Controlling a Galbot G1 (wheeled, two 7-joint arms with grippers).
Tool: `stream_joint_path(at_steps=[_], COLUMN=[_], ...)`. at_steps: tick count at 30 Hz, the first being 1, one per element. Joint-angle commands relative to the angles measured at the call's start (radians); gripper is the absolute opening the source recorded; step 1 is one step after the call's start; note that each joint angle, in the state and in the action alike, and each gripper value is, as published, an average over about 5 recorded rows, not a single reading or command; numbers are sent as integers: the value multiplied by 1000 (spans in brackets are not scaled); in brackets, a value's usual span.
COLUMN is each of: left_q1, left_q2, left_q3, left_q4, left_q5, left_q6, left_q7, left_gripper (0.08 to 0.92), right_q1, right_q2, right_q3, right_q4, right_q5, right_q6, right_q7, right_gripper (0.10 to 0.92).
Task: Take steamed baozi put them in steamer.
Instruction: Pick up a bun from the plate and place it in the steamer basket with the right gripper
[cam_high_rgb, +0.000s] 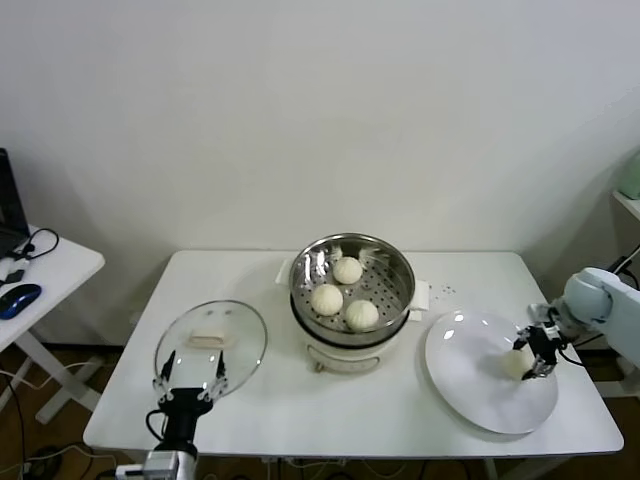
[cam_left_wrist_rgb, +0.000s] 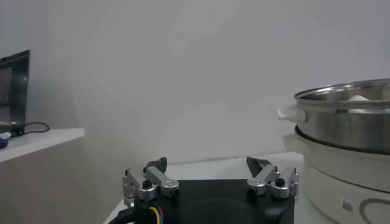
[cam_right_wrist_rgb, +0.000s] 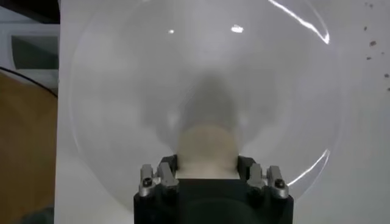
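Next, my right gripper lets go of the baozi on the bare steamer's bottom nearest the white plate (cam_high_rgb: 386, 284), next to the other baozi.
Three cream-white steamed baozi (cam_high_rgb: 346, 293) lie in the shiny steamer (cam_high_rgb: 310, 264) on its white cooker base at the table's middle. A further baozi (cam_high_rgb: 518, 363) sits on the white plate (cam_high_rgb: 470, 380) at the right, and my right gripper (cam_high_rgb: 535, 354) is shut on it. In the right wrist view that baozi (cam_right_wrist_rgb: 206, 148) fills the space between the two fingers (cam_right_wrist_rgb: 167, 165), low on the plate (cam_right_wrist_rgb: 122, 91). My left gripper (cam_high_rgb: 189, 378) hangs open at the table's front left edge, by the glass lid; its fingers (cam_left_wrist_rgb: 156, 168) hold nothing, and the steamer (cam_left_wrist_rgb: 347, 119) stands off to one side.
A flat glass lid (cam_high_rgb: 211, 340) lies on the table left of the steamer. White handles (cam_high_rgb: 421, 296) sit at the cooker's sides. A side table with a mouse (cam_high_rgb: 18, 299) stands at far left. The table's right edge is close to the plate.
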Motion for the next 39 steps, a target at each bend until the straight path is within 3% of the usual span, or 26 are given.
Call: stream_joint_path(at_steps=[1, 13, 19, 32, 39], left_q1=[-2, -2, 1, -13, -9], left_q2=[1, 1, 0, -2, -4], left_q3=[3, 8, 16, 41, 34], left_q4=[-4, -24, -33, -43, -40], left_q5=[2, 2, 3, 19, 18], left_q6=[3, 6, 5, 12, 9], left_q7=[0, 0, 0, -4, -5], left_gripper=[823, 823, 823, 823, 823], right_q1=[258, 820, 912, 820, 722], right_q2=[13, 225, 344, 493, 550], right_q3=[-174, -656, -771, -781, -756], right_q4=[11, -19, -21, 38, -27], right_q5=[228, 834, 1007, 1040, 919], right_q6=[-62, -163, -185, -221, -202], right_q7=[2, 47, 64, 138, 121], right_gripper=[641, 645, 645, 645, 641])
